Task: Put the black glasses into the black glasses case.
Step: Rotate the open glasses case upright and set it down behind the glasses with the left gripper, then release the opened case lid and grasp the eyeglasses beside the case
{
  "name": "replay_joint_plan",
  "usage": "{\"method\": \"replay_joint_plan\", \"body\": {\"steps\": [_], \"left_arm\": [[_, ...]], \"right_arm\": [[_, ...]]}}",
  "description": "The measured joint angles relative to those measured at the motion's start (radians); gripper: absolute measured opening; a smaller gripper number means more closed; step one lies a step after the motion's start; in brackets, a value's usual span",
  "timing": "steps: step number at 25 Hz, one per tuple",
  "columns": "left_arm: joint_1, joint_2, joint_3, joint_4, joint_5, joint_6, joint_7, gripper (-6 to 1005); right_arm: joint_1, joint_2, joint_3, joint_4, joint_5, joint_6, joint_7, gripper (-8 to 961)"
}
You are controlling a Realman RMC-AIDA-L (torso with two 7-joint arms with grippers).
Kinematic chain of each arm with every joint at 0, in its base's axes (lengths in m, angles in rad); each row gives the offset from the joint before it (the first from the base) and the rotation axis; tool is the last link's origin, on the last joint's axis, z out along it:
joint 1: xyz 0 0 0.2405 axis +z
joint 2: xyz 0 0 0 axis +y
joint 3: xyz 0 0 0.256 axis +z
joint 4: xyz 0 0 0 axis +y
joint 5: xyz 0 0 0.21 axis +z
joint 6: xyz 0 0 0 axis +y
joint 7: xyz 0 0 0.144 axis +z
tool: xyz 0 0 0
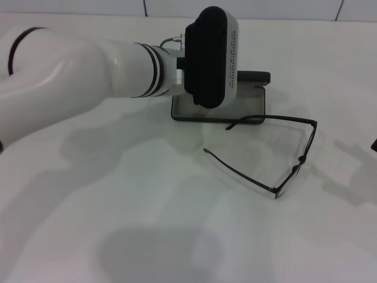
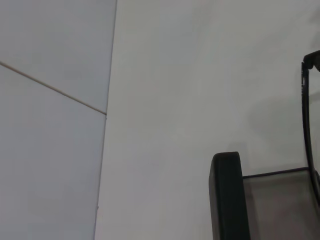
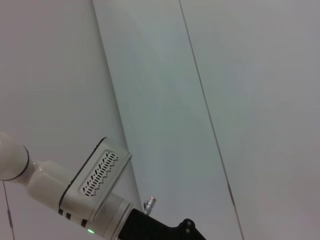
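Note:
Next, my right gripper should go to the bridge (image 1: 300, 163) between the two lenses of the black glasses and close there.
The black glasses (image 1: 301, 159) lie unfolded on the white table, right of centre, with both temple arms pointing left. One temple tip rests at the front edge of the black glasses case (image 1: 247, 112). The case stands open with its grey lining up and its lid (image 1: 256, 76) upright at the back. My left arm's wrist housing (image 1: 211, 56) hovers over the left part of the case and hides the gripper. The left wrist view shows the case lid (image 2: 227, 200), the lining (image 2: 275, 210) and a temple arm (image 2: 306, 125). The right gripper (image 1: 374, 143) is a dark sliver at the right edge.
The white table (image 1: 147, 224) spreads wide in front of the glasses and to the left. A tiled wall (image 1: 265, 9) runs along its back edge. The right wrist view shows my left arm (image 3: 95, 175) against the wall.

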Motion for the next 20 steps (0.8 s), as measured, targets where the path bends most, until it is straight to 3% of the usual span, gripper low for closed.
{"method": "replay_joint_plan", "body": {"steps": [20], "left_arm": [[0.003, -0.001, 0.003, 0.001, 0.0, 0.013, -0.019, 355]], "right_arm": [[-0.003, 0.0, 0.0, 0.0, 0.001, -0.011, 0.0, 869]]}}
